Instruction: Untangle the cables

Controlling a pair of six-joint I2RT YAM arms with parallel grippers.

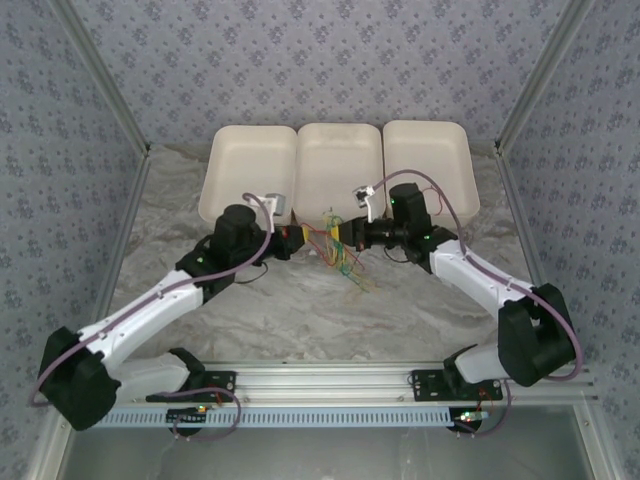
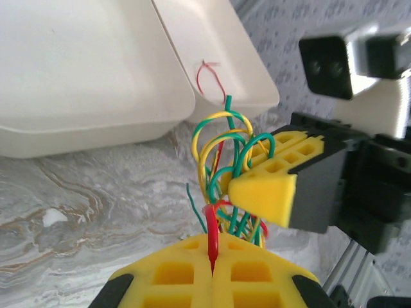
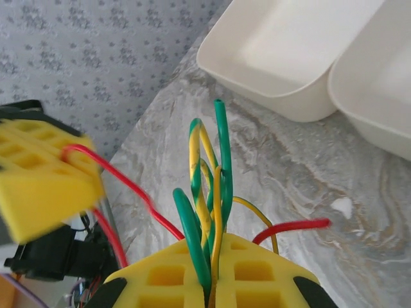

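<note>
My right gripper has the bundle of green and yellow cables to place. It will put the bundle down on the marbled tabletop before the red-wire tray (image 1: pixel 393 267).
The cables (image 1: pixel 338 255) form a tangle of red, green and yellow strands, held up between the two grippers just in front of the middle tray. My left gripper (image 2: pixel 212 274) is shut on one red cable (image 2: pixel 212 240) that runs up into the tangle (image 2: pixel 225 154). My right gripper (image 3: pixel 212 290) is shut on a bundle of green and yellow cables (image 3: pixel 212 192). A red cable (image 3: pixel 131 187) crosses from that bundle toward the left gripper's yellow finger (image 3: pixel 38 189). In the top view the left gripper (image 1: pixel 303 241) and the right gripper (image 1: pixel 349 234) face each other closely.
Three white trays (image 1: pixel 250 165) (image 1: pixel 340 150) (image 1: pixel 430 150) stand side by side behind the grippers. A short red wire (image 2: pixel 209 77) lies in one tray. Marbled tabletop (image 1: pixel 300 310) lies in front, and a metal rail (image 1: pixel 330 380) runs along the near edge.
</note>
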